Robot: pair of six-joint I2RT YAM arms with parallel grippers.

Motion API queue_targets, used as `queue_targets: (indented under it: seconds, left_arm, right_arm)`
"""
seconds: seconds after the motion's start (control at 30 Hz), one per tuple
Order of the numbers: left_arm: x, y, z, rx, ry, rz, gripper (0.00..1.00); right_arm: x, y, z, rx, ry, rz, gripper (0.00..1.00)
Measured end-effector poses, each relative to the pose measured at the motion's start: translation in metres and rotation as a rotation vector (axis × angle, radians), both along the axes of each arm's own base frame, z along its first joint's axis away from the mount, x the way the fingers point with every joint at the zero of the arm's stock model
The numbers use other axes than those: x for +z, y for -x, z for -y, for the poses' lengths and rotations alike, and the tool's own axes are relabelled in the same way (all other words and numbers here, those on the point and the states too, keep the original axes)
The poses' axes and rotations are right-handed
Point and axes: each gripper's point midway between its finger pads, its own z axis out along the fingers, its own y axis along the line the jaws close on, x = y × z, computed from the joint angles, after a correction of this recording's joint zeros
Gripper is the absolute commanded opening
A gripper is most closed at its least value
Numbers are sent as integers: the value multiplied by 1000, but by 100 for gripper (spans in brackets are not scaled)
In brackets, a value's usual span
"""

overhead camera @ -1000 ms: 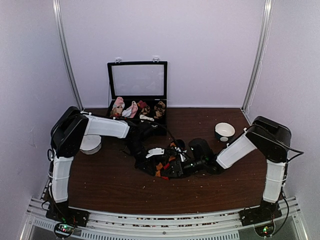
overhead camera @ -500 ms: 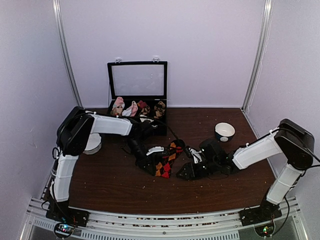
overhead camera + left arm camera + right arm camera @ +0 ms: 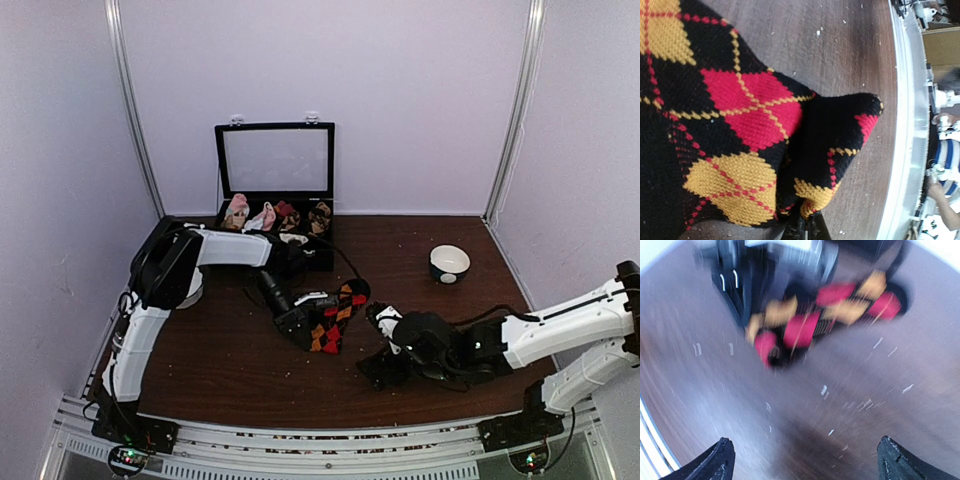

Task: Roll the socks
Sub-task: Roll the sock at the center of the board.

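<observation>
The left gripper pinches just one side of the socks' folded end, so the robot's right gripper will grip the fold's loose corner [image 3: 866,112] before rolling further.
The socks [image 3: 330,315], black argyle with red and orange diamonds, lie in a loose bunch at the middle of the brown table. In the left wrist view the socks [image 3: 740,125] fill most of the frame, and my left gripper [image 3: 805,231] is shut on their near edge. Seen from above, the left gripper [image 3: 292,318] sits at the socks' left side. My right gripper [image 3: 378,362] hangs open to the right of the socks and nearer the front, apart from them. In the blurred right wrist view the right gripper [image 3: 807,460] holds nothing, with the socks [image 3: 815,322] ahead of it.
An open black case [image 3: 275,160] stands at the back with several sock bundles [image 3: 262,217] in its tray. A white and dark bowl [image 3: 449,263] sits at the right rear. A white round object [image 3: 186,291] lies behind the left arm. Crumbs dot the table [image 3: 230,370].
My right gripper has let go of the socks, opened wide and pulled back right and toward the front. The left gripper stayed shut on the socks, which now lie more spread out.
</observation>
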Motion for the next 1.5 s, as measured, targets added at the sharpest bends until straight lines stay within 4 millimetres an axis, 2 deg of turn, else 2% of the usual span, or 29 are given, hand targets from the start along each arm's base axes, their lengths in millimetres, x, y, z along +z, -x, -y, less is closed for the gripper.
queue_targets:
  seconds: [0.07, 0.13, 0.2, 0.27, 0.37, 0.5, 0.63, 0.7, 0.8, 0.87, 0.97, 1.07, 1.23, 1.37, 1.5]
  left_arm:
    - [0, 1, -1, 9, -3, -31, 0]
    - [0, 2, -2, 18, -8, -58, 0]
    - [0, 3, -3, 25, -13, -75, 0]
    - [0, 4, -5, 29, -21, -87, 0]
    - [0, 5, -6, 31, -26, -98, 0]
    - [-1, 4, -5, 33, -36, -109, 0]
    - [-1, 2, -5, 37, -40, -111, 0]
    - [-1, 2, -5, 38, -46, -115, 0]
    - [-1, 1, -5, 39, -56, -124, 0]
    - [-1, 1, -5, 39, -60, -128, 0]
    - [-1, 1, -5, 38, -64, -128, 0]
    - [-1, 1, -5, 37, -67, -127, 0]
    - [-1, 1, -6, 36, -72, -124, 0]
    - [-1, -1, -7, 33, -81, -115, 0]
    - [-1, -1, -7, 32, -84, -112, 0]
  right_arm:
    - [22, -8, 5, -70, -42, 78, 100]
    - [36, -28, 17, -138, -99, 119, 100]
    - [37, -38, 30, -152, -128, 152, 100]
    - [29, -31, 31, -82, -104, 176, 100]
    - [21, -11, 6, 125, -18, 224, 100]
    - [24, 5, -34, 370, 45, 284, 90]
    - [28, 5, -73, 531, 79, 340, 81]
    - [24, 3, -89, 592, 108, 364, 78]
    - [7, 1, -104, 666, 164, 381, 69]
    - [-4, -2, -109, 701, 195, 382, 63]
    - [-13, -15, -113, 720, 225, 377, 60]
    - [-12, -31, -115, 713, 236, 386, 54]
    - [-15, -46, -118, 724, 258, 389, 43]
    - [-36, -43, -113, 756, 299, 339, 37]
    - [-50, -39, -108, 774, 324, 298, 20]
